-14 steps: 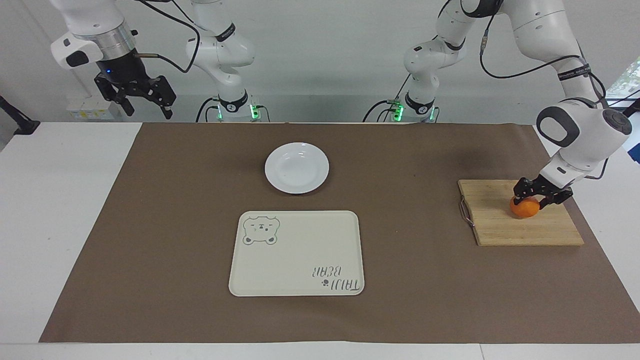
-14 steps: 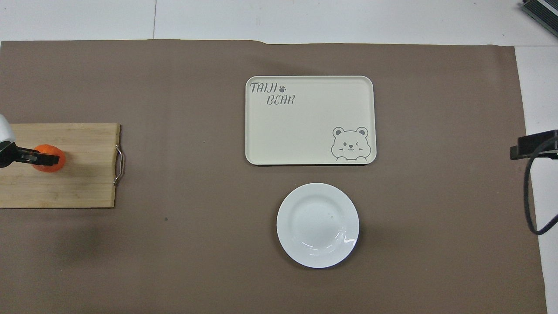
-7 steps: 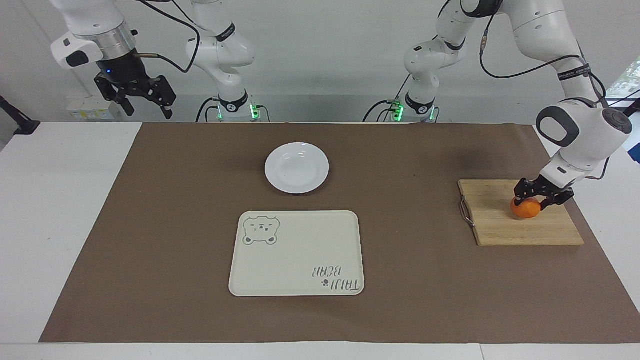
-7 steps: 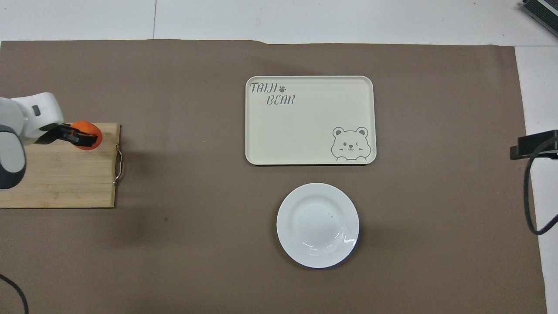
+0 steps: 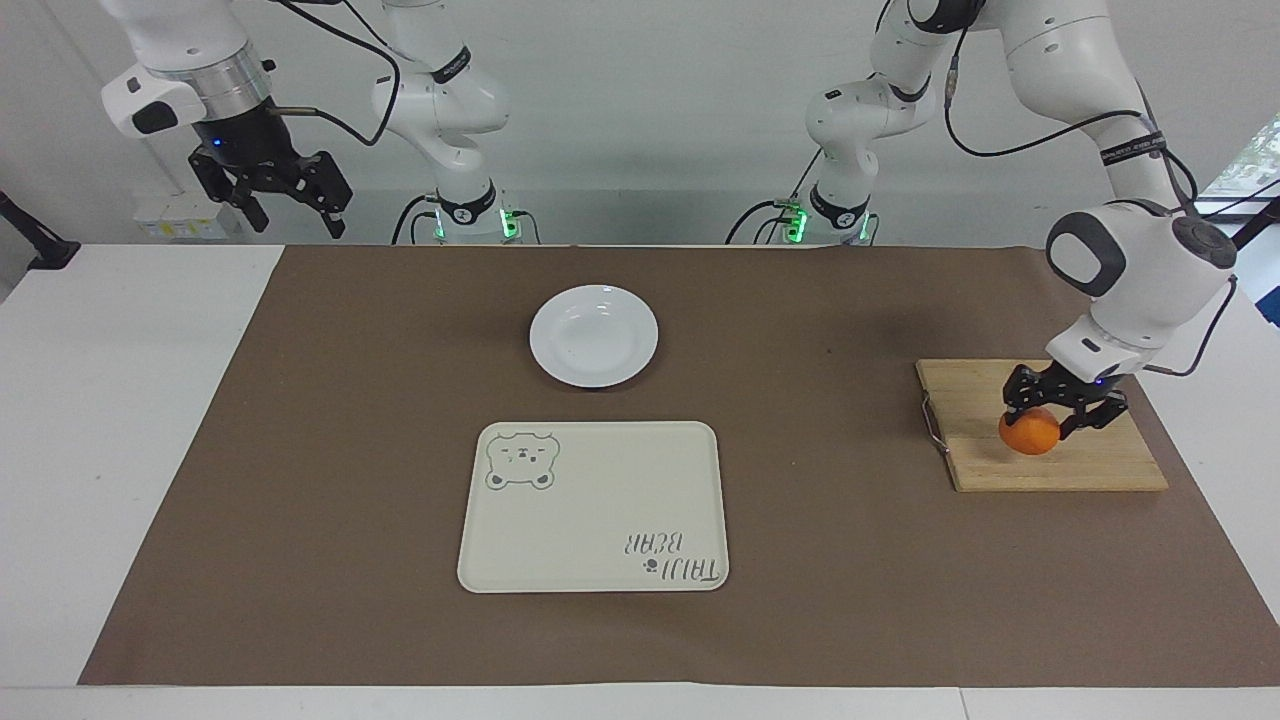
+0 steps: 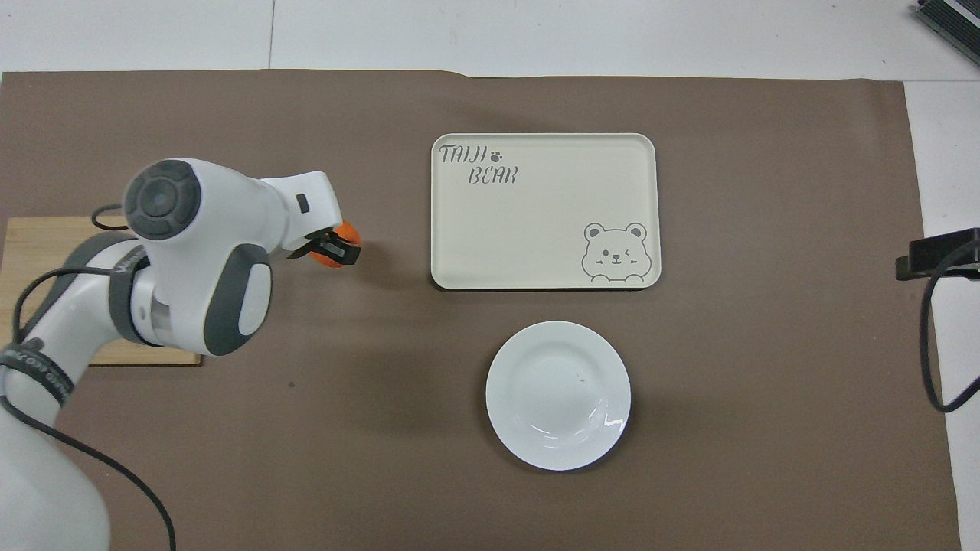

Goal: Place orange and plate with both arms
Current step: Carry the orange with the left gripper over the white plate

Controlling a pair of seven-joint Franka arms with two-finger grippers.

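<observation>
The orange will leave my left gripper near the middle of the white plate (image 6: 556,387), on the plate's side toward the tray.
My left gripper (image 5: 1043,424) is shut on the orange (image 5: 1029,433) and holds it in the air over the mat beside the wooden board (image 5: 1040,470). In the overhead view the raised left gripper (image 6: 334,249) and the orange (image 6: 348,230) show over the brown mat between the board (image 6: 31,237) and the tray. The white plate (image 5: 594,335) lies on the mat, nearer to the robots than the tray; it also shows in the overhead view (image 6: 558,395). My right gripper (image 5: 290,205) waits open and empty, high over the right arm's end of the table.
A cream tray with a bear drawing (image 5: 593,507) lies mid-table, farther from the robots than the plate, also in the overhead view (image 6: 543,210). The board has a metal handle (image 5: 932,425) on the side toward the tray. A brown mat (image 5: 300,450) covers the table.
My left gripper has lifted the orange off the board and carried it toward the tray's side. In the overhead view the left arm has swung in large. The right arm has not moved.
</observation>
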